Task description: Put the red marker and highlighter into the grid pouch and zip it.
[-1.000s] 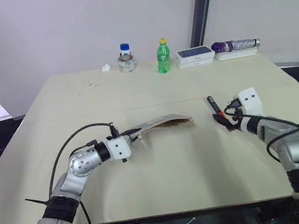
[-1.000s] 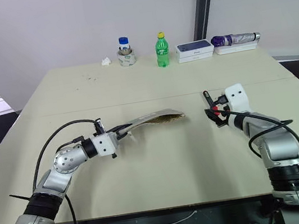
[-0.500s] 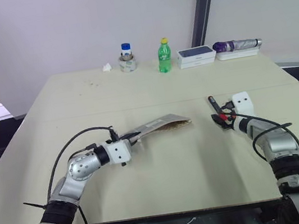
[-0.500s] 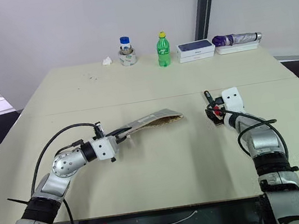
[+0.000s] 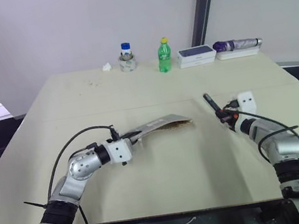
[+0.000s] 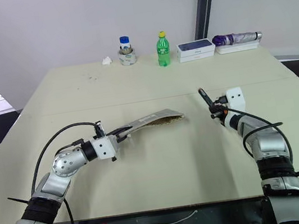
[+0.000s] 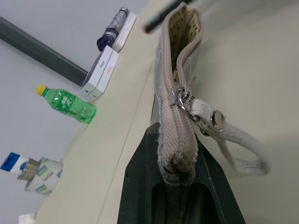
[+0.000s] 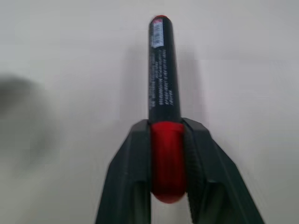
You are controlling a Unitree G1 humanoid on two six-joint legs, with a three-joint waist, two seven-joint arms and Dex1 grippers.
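Observation:
My right gripper should open and release the red marker so that it is left just inside the gaping far opening of the grid pouch [image 5: 184, 132].
My left gripper [image 5: 135, 136] is shut on the zipper end of the grid pouch [image 5: 164, 124], a flat greyish fabric pouch held out level above the table. Its far mouth gapes open, and the zipper pull and strap [image 7: 212, 122] hang beside my left gripper [image 7: 176, 156]. At the table's right side, my right gripper [image 5: 227, 115] is shut on the red cap of the red marker [image 5: 211, 103]. The marker's black body [image 8: 163, 79] points away from the fingers, tilted up off the table. The highlighter is out of view.
Along the table's far edge stand a green soda bottle [image 5: 163, 56], a tape roll with a small white bottle [image 5: 127, 62], two white boxes [image 5: 194, 56] and a folded purple umbrella [image 5: 235, 45]. The cream table [image 5: 165, 172] stretches bare between and in front of my arms.
My right gripper has closed on the marker's red cap and lifted it off the table, swinging it slightly left. The left gripper and pouch have stayed where they were.

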